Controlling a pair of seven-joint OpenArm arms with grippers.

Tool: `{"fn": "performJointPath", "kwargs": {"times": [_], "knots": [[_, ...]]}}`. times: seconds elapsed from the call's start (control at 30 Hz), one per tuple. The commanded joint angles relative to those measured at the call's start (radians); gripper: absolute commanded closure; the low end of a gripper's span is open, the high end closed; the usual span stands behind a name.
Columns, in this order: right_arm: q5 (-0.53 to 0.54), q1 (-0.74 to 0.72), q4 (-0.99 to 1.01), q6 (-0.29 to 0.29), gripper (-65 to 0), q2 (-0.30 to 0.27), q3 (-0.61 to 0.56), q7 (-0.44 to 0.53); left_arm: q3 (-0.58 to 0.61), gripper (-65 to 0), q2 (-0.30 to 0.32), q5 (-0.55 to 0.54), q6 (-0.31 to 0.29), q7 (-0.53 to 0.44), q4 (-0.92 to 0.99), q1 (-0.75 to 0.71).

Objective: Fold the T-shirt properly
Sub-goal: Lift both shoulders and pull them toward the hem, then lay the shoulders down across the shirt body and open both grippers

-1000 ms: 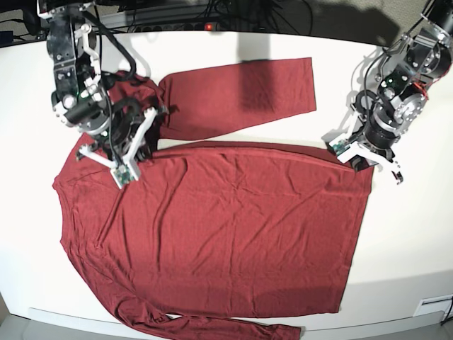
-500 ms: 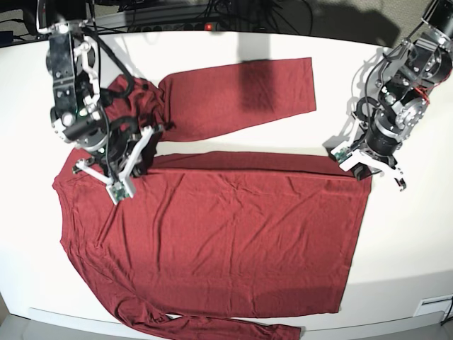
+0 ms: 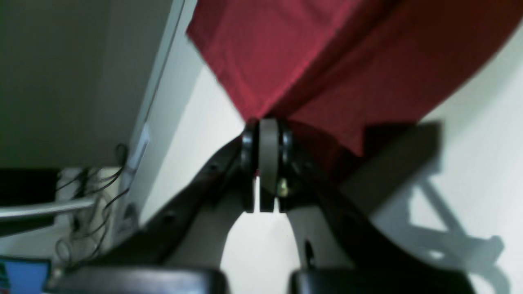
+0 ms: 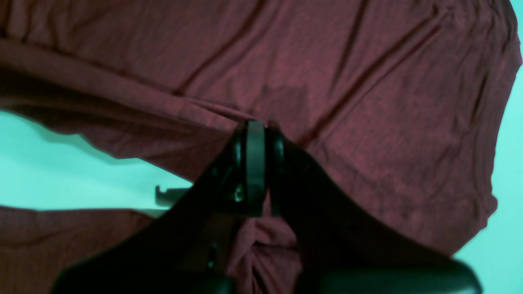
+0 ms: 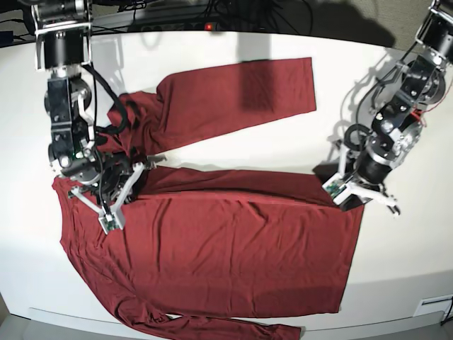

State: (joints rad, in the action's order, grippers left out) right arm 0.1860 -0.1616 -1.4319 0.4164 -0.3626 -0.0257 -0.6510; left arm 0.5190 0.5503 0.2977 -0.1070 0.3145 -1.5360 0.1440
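The robot's right gripper needs to put the T-shirt's turned-over shoulder edge down on the T-shirt's body, a little nearer the front sleeve [image 5: 144, 239].
The dark red T-shirt [image 5: 233, 241] lies spread on the white table [image 5: 396, 269]. One long sleeve [image 5: 233, 95] stretches across the back, and the other runs along the front edge. Its far edge is lifted and turned over the body. My left gripper [image 5: 352, 197], on the base view's right, is shut on the hem corner; in the left wrist view the left gripper [image 3: 267, 126] pinches a fold of the T-shirt [image 3: 310, 61]. My right gripper [image 5: 113, 193] is shut on the shoulder area, and the right wrist view shows the right gripper [image 4: 255, 128] clamping the T-shirt [image 4: 367, 102].
Cables and a power strip [image 5: 177, 18] run behind the table's back edge. A small white box [image 5: 432, 306] sits at the front right corner. Bare table lies right of the shirt and between the back sleeve and the body.
Both grippers have moved toward the table's front, still shut, pulling the shirt's far edge over the body. The fold line now sits nearer the front than a second ago.
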Motion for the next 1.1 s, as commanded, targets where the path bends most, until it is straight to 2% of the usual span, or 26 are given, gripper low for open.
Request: {"fn": "performJointPath", "kwargs": {"times": [0.0,0.3,0.6,0.9,1.07], "knots": [[0.001,-0.036,0.000,0.005,0.0,-0.011,0.007,0.023,-0.008,0.0,0.002,0.008,0.018,-0.009,-0.005,0.027],[0.000,-0.102,0.068,0.011,0.0,-0.011,0.007,0.027,-0.008,0.0,-0.069,0.007,0.018,-0.032,0.201,0.142],[0.000,-0.109,0.069,0.013,0.0,-0.011,0.007,0.074,-0.008,0.0,-0.139,0.008,0.018,-0.125,0.373,0.196],[-0.003,-0.164,0.146,0.014,0.0,-0.011,0.006,0.098,-0.008,0.0,-0.156,0.015,0.018,-0.151,0.409,0.229],[-0.004,-0.262,0.297,0.087,0.0,-0.011,0.006,0.098,-0.008,0.0,-0.156,0.015,0.018,-0.152,0.411,0.230]]}}
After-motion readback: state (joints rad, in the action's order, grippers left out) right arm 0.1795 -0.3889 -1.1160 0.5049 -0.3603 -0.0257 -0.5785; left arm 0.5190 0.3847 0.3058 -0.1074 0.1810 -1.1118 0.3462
